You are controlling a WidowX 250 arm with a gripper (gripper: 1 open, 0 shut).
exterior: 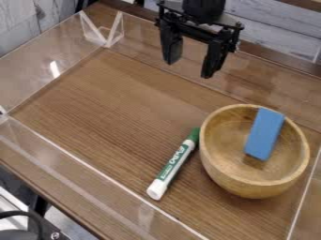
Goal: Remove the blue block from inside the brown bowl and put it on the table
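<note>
The robot's gripper will next move to the blue block's upper end [266,121], near the far side of the brown bowl, and close there.
The blue block [265,134] lies tilted inside the brown bowl [221,161], resting against its far right inner wall. That bowl sits on the table [113,103] at the front right. My gripper [192,58] hangs above the table's back area, up and to the left of the bowl. Its two dark fingers stand apart and point down with nothing between them. It touches neither bowl nor block.
A white-and-green marker [174,169] lies on the table just left of the bowl, pointing front to back. Low clear acrylic walls [75,159] edge the tabletop, with a clear bracket [100,33] at the back left.
</note>
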